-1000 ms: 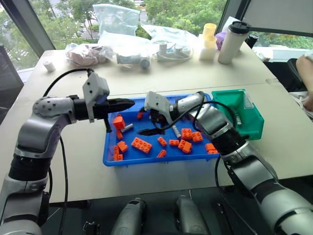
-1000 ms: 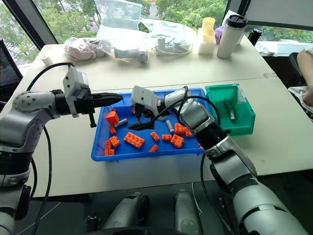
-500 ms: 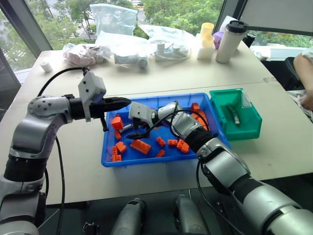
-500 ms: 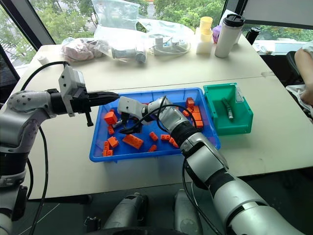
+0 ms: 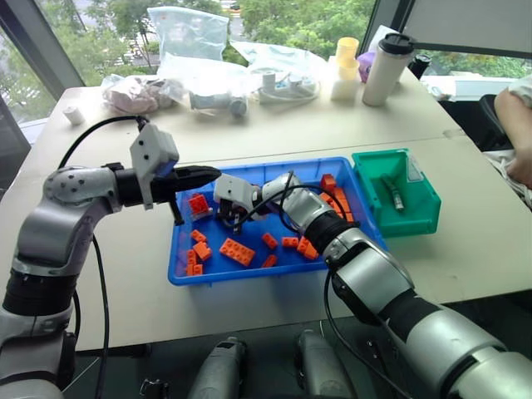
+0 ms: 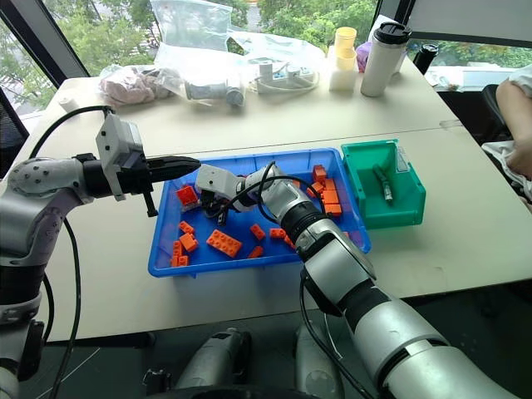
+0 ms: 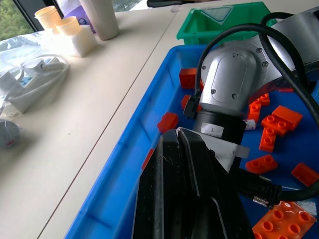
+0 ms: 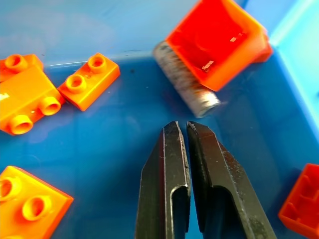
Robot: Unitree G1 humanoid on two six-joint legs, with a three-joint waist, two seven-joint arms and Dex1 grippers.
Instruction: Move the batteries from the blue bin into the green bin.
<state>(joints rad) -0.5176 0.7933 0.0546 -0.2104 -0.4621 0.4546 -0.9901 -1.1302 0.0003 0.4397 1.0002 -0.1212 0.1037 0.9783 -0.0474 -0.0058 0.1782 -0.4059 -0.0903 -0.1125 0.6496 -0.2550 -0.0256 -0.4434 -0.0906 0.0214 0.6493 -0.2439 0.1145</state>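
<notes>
The shut fingers of my right gripper stop short of the battery under the orange brick, so next I open them, reach farther in and close them around the battery's near end (image 8: 202, 101).
The blue bin (image 5: 249, 274) lies mid-table, strewn with orange bricks. My right gripper (image 8: 180, 124) is down inside its left part (image 5: 226, 218), fingers shut with nothing between them. Just beyond the tips a silver-grey battery (image 8: 187, 82) lies on the bin floor, one end tucked under an upturned orange brick (image 8: 219, 40). My left gripper (image 5: 212, 174) hovers shut over the bin's far-left corner, above the right wrist (image 7: 227, 79). The green bin (image 5: 416, 220) stands against the blue bin's right end, with one battery (image 5: 394, 193) inside.
Orange bricks (image 5: 238, 252) are scattered over the blue bin's floor. At the table's back are plastic bags (image 5: 195, 37), a white tumbler (image 5: 379, 71) and stacked yellow cups (image 5: 347, 51). A person's arm (image 5: 515, 125) rests at the right edge.
My right gripper has swung left and down across the blue bin and closed from wide open to shut. The left gripper has stayed put.
</notes>
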